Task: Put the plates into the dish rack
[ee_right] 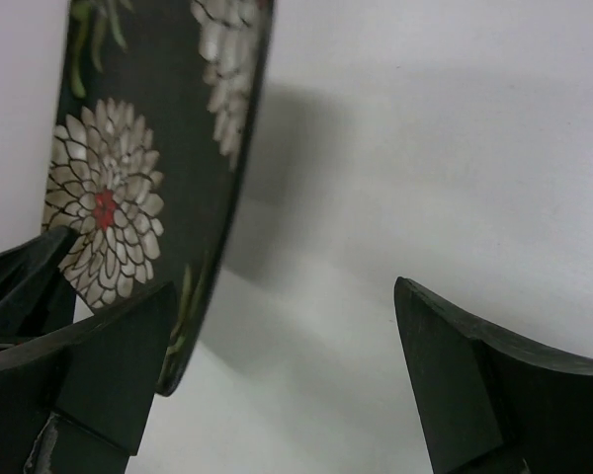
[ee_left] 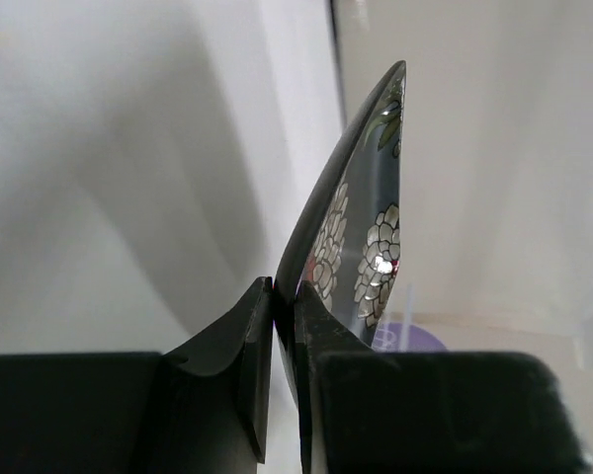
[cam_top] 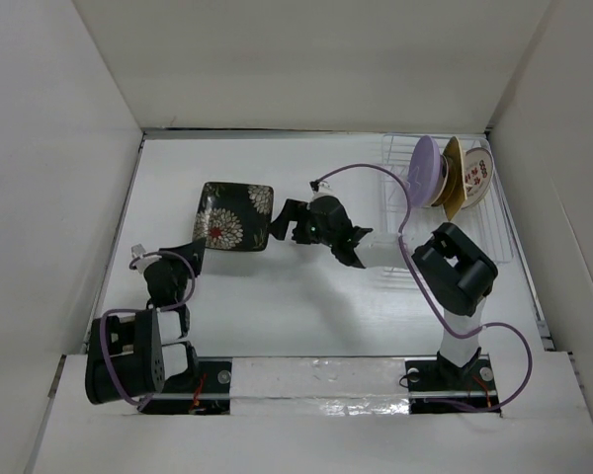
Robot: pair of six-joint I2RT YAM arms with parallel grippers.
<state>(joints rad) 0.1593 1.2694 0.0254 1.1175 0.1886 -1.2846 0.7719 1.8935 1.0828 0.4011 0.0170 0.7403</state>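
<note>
The robot's right gripper should grab the black floral square plate by its edge (cam_top: 271,214) (ee_right: 223,225) facing the dish rack, across from the left gripper.
The black floral square plate (cam_top: 235,215) is held off the table at centre left. My left gripper (cam_top: 193,254) is shut on its near-left edge; in the left wrist view the plate (ee_left: 374,217) stands edge-on, clamped between the fingers (ee_left: 247,336). My right gripper (cam_top: 285,225) is open just right of the plate. In the right wrist view the plate (ee_right: 148,148) sits against the left finger (ee_right: 114,370), with a wide gap to the other finger. The white wire dish rack (cam_top: 400,202) at the back right holds the lilac plate (cam_top: 426,170), the brown-gold plate (cam_top: 453,180) and the white plate with red marks (cam_top: 474,178). The other plates are out of the right wrist view.
White walls enclose the table on the left, back and right. The right arm's elbow (cam_top: 460,269) hangs over the rack's near end. Cables loop from both arms. The lilac plate shows faintly in the left wrist view (ee_left: 415,341).
</note>
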